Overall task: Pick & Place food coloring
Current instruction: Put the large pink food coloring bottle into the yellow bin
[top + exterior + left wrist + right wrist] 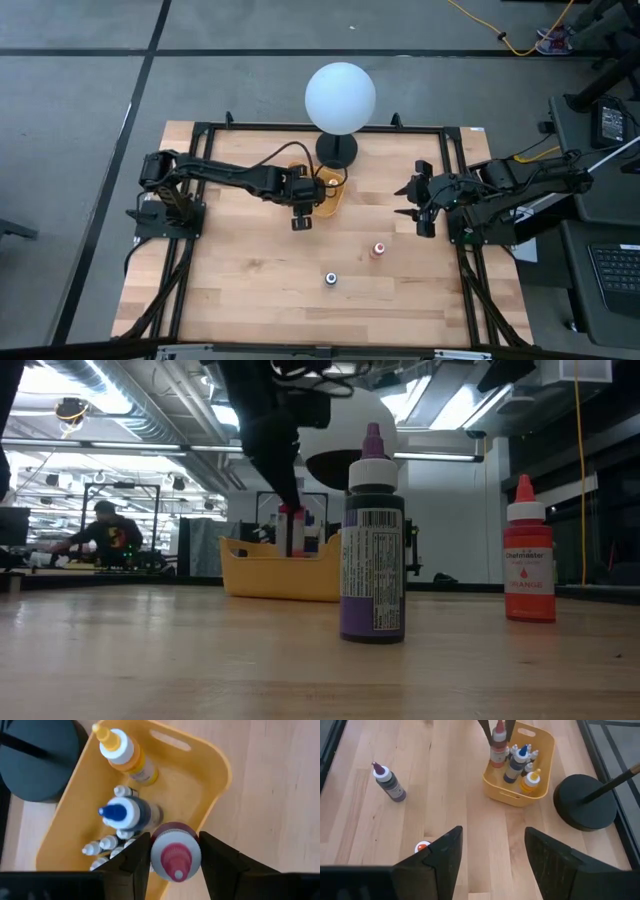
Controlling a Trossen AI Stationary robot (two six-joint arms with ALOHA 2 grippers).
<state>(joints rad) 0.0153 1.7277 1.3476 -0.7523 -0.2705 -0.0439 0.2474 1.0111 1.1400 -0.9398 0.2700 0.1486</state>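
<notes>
My left gripper needs to put the pink-red-topped bottle down in the yellow tray (317, 196) (173, 834) next to the blue-topped bottle. The pink-red-topped bottle is now at the tray's rim.
My left gripper (175, 856) is shut on a food coloring bottle with a pink-red top (175, 854), at the near left rim of the yellow tray (212, 795). The tray holds a yellow-topped bottle (120, 751), a blue-topped one (120, 813) and several tiny whitish ones (106, 845). A purple bottle (373, 545) and an orange bottle (528, 555) stand upright on the table, on their bases. My right gripper (492, 850) waits open near the table's right edge (420, 205). My left gripper pinches the pink-red-topped bottle between its two fingers (137, 856), at the upper body just below the cap (172, 832). The fingers come from above, pointing down. The bottle stands upright in the hold over the tray's rim (496, 750); its base is hidden.
A big white globe (340, 97) on a black base (337, 150) stands right behind the tray. Black frame rails (455, 170) run along the table's sides. Bare wood lies between the tray and the two standing bottles (378, 248) (330, 279).
</notes>
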